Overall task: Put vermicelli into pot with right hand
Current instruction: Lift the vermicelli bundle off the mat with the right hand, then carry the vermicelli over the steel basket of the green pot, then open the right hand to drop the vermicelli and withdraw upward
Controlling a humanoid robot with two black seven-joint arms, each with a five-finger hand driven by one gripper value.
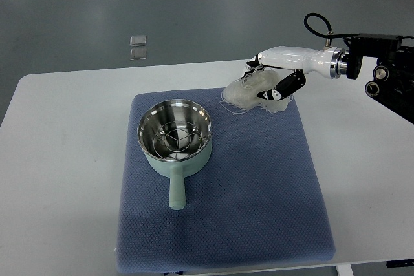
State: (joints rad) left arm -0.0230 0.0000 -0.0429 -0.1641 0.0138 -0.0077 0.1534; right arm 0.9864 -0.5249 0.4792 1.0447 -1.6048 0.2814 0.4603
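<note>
Next, my right gripper releases the vermicelli on the wire rack inside the light green pot (pixel 167 125).
A pale, translucent bundle of vermicelli (pixel 244 94) lies at the far right corner of the blue mat (pixel 259 185). My right hand (pixel 264 81) comes in from the right edge and rests over the bundle, its fingers curled around the vermicelli. The light green pot (pixel 175 135) with a shiny steel inside stands on the mat's left part, its handle pointing toward the near edge. The pot holds only a wire rack. Pot and vermicelli are apart by a short gap. My left arm does not show.
The mat lies on a white table (pixel 65 159). Grey floor shows beyond the far edge, with two small clear squares (pixel 138 46) on it. My right forearm and its black wrist joint (pixel 381 63) hang over the table's far right.
</note>
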